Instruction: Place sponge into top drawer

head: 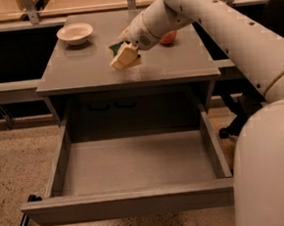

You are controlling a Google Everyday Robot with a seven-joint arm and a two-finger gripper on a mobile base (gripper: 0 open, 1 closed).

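My gripper is to let go of the sponge near the middle of the open top drawer's grey bottom (147, 160).
The sponge (124, 57), pale yellow foam with a dark green top, is held tilted just above the grey table (79, 71), near its middle. My gripper (129, 46) is shut on the sponge, at the end of the white arm that reaches in from the right. The top drawer (131, 165) is pulled fully out below the table's front edge. Its grey inside shows nothing in it.
A white bowl (75, 33) stands at the table's back left. A red apple (168, 37) lies behind the arm at the back right. My white arm and base (269, 164) fill the right side, next to the drawer's right wall.
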